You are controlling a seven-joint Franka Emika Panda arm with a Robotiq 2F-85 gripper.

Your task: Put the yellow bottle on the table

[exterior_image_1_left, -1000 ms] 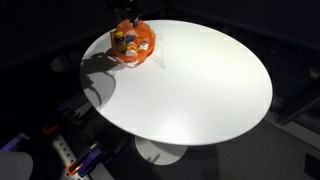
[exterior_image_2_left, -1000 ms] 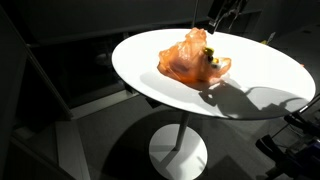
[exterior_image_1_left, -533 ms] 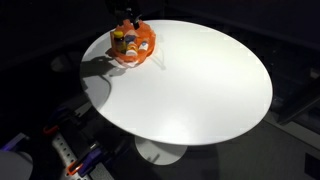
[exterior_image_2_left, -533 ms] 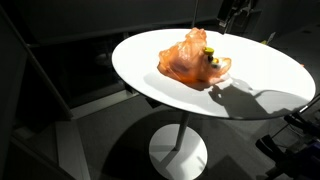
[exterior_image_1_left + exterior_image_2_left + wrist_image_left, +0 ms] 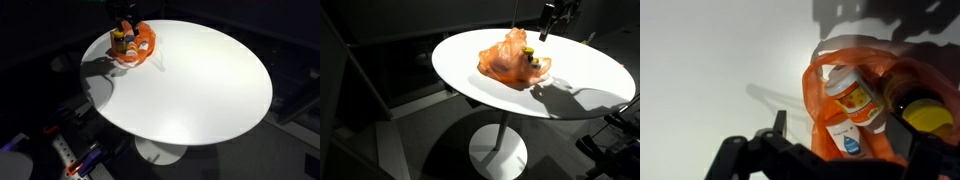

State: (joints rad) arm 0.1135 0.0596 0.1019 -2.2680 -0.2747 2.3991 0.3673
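Note:
Next, I move my gripper over the yellow bottle's cap [image 5: 118,34] [image 5: 928,115], beside the bottle with the orange label in the bag, and close it there.
An orange plastic bag [image 5: 138,45] sits near the far edge of the round white table [image 5: 210,90]; both show in the exterior views [image 5: 505,58] [image 5: 582,72]. The yellow bottle [image 5: 932,117] stands in the bag at the right of the wrist view, yellow cap on top and dark body below. It shows as a small yellow spot in an exterior view [image 5: 529,52]. My gripper [image 5: 845,128] is open and empty, just above the bag's opening, fingers either side of the bottles. It hangs over the bag in one exterior view and up to the right of it in the other.
Two more bottles lie in the bag: one with an orange label and white cap [image 5: 855,95], one with a white label and blue drop [image 5: 848,143]. The table's far edge is close behind the bag. Dark floor and equipment [image 5: 70,155] surround the pedestal [image 5: 500,150].
My gripper has come down a little closer to the bag. The bag and the bottles have not moved.

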